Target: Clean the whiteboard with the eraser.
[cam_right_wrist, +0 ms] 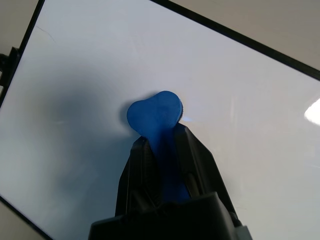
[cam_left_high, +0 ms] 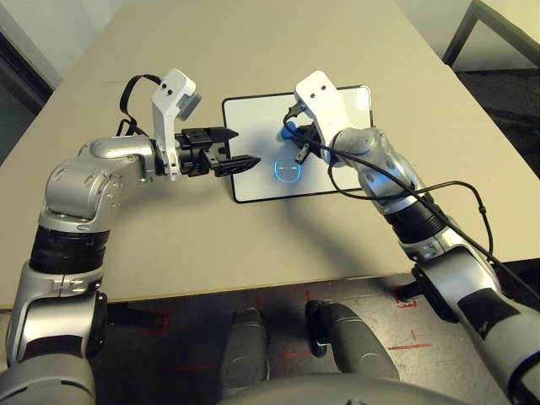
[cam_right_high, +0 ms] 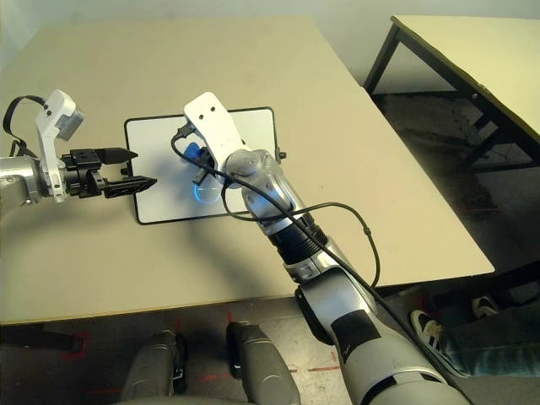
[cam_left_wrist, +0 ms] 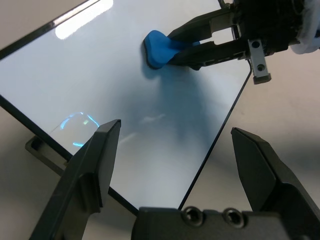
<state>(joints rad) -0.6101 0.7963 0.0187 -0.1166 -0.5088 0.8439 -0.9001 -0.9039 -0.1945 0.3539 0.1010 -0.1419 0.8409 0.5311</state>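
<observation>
My right gripper needs to let go of the blue eraser on the beige table (cam_left_high: 407,164), next to the whiteboard's short edge that faces the second table.
The whiteboard (cam_left_high: 253,181) sits tilted on a small stand on the table, white with a thin black frame and a bluish ring glare (cam_left_high: 287,168). My right gripper (cam_right_wrist: 165,145) is shut on the blue eraser (cam_right_wrist: 154,114), whose tip presses against the board's surface near its middle (cam_left_wrist: 159,47). My left gripper (cam_left_high: 240,150) hovers open over the board's left edge, nothing between its fingers (cam_left_wrist: 97,160). No red marks show on the visible board surface.
The beige table (cam_left_high: 253,245) has bare room all round the board. A second table (cam_right_high: 472,67) stands to the right with dark floor between. A black cable (cam_right_high: 337,211) loops off my right forearm.
</observation>
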